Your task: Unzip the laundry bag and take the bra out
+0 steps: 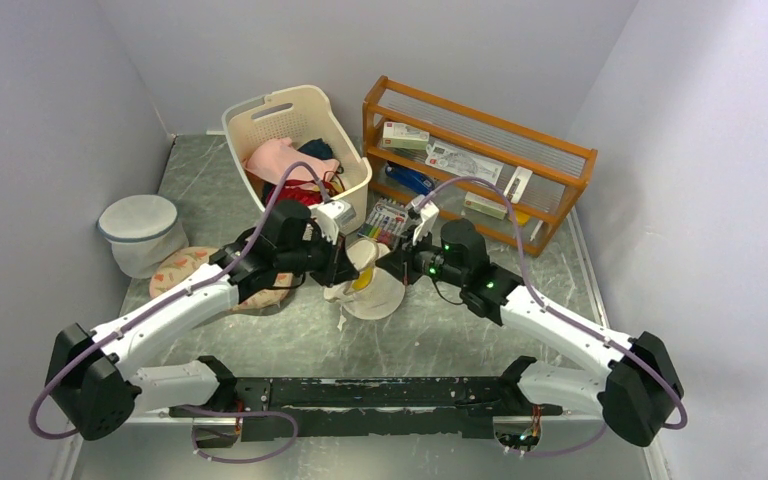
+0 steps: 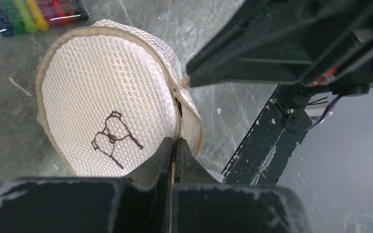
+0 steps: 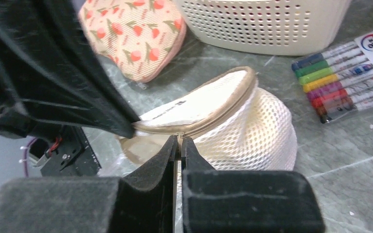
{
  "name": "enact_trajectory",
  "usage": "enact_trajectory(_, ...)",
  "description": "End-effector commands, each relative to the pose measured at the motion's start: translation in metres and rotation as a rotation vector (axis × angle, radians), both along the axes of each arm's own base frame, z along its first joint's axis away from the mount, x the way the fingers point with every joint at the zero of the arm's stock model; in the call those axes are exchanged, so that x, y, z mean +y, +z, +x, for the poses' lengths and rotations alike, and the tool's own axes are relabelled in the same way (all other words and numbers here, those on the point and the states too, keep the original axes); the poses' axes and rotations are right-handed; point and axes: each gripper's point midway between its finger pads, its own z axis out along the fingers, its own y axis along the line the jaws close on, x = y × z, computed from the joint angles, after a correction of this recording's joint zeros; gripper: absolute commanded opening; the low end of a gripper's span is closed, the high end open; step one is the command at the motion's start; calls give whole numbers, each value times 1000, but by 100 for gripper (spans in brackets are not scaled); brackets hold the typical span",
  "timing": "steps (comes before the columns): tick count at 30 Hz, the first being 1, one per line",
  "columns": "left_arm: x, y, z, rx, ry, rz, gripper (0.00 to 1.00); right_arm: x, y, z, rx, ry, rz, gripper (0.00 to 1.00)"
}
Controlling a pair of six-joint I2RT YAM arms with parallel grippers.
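The laundry bag's tan rim is held by my left gripper a few centimetres from the zip pull, so that gripper should let go next and take the bag's rim again a little closer to the zip pull (image 2: pixel 177 101).
The laundry bag (image 1: pixel 375 285), a small cream mesh drum with a tan rim, stands mid-table between my two grippers. Its flat top with the black bra outline (image 2: pixel 111 138) faces the left wrist camera. My left gripper (image 1: pixel 345 268) is shut on the tan rim (image 2: pixel 176 141) at the bag's edge. My right gripper (image 1: pixel 400 268) is shut on the small metal zip pull (image 3: pixel 179 134) on the tan zip band. The zip is open over a short stretch beside the pull, with a dark gap (image 2: pixel 178 104). The bra is hidden inside the bag.
A white round mesh bag with a grey-blue rim (image 1: pixel 140 232) and a floral cushion (image 1: pixel 195 270) lie at the left. A cream laundry basket (image 1: pixel 295 140) with clothes, a wooden rack (image 1: pixel 480 165) and a pack of markers (image 1: pixel 388 220) stand behind.
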Motion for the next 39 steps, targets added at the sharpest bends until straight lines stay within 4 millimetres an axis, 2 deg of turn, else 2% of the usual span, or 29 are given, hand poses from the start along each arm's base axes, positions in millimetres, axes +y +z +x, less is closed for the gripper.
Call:
enact_trajectory(1,5,23,-7,-84,-62,-16,7,-12,-4,29,-31,-134,-50,0)
enact_trajectory(11,23,7,-12,-65,-12,57,7,-38,-25,76,-65,-278,-117,0)
enact_trajectory(15,29,4,-15,-61,-2,72,7,-44,-25,76,-81,-285,-139,0)
enact_trajectory(18,32,3,-18,-58,-2,78,8,-35,-14,61,-98,-189,-103,0)
enact_trajectory(25,25,14,-17,-36,5,41,41,-15,2,16,-54,14,20,0)
enact_trajectory(29,12,24,-18,-18,-29,-11,58,-12,11,2,-46,53,67,0)
enact_trajectory(32,4,31,-20,-8,-49,-50,74,-11,15,-2,-44,68,76,0)
enact_trajectory(35,-8,42,-27,0,-95,-106,82,-9,20,-5,-45,83,86,0)
enact_trajectory(39,-19,54,-30,17,-94,-152,86,-8,24,-8,-48,94,93,0)
